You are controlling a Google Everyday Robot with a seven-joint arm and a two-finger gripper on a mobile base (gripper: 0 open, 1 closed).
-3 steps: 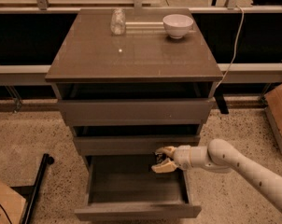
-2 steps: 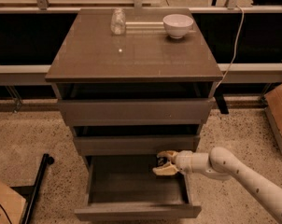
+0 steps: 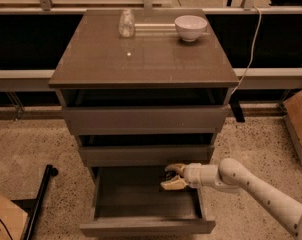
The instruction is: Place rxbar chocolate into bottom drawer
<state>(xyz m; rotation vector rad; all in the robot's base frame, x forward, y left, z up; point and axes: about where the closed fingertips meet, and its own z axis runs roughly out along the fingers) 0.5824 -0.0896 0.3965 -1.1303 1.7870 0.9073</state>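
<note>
Next, I release the rxbar chocolate near the middle of the open bottom drawer's dark bottom [image 3: 161, 197]. The bar now hangs too high above the drawer's bottom to let go yet.
The bottom drawer [image 3: 146, 226] of the grey-brown cabinet is pulled out, and its dark box interior shows. My gripper [image 3: 171, 177] reaches in from the right and hangs over the drawer's right rear part, just under the middle drawer's front. Its pale fingers [image 3: 174, 185] hold a small dark object between them, the rxbar chocolate [image 3: 168, 174]. The bar is mostly hidden against the dark interior. I cannot tell whether it touches the drawer floor.
A clear glass jar [image 3: 126, 23] and a white bowl [image 3: 190, 27] stand at the back of the cabinet top [image 3: 141, 59]. The top and middle drawers stand slightly ajar. A cardboard box [image 3: 300, 118] is at the right, another [image 3: 3, 219] at lower left beside a black bar [image 3: 41, 201].
My arm has stretched out and sunk lower, and the gripper has shifted slightly left and further over the drawer's interior. The cabinet top's things have not moved.
</note>
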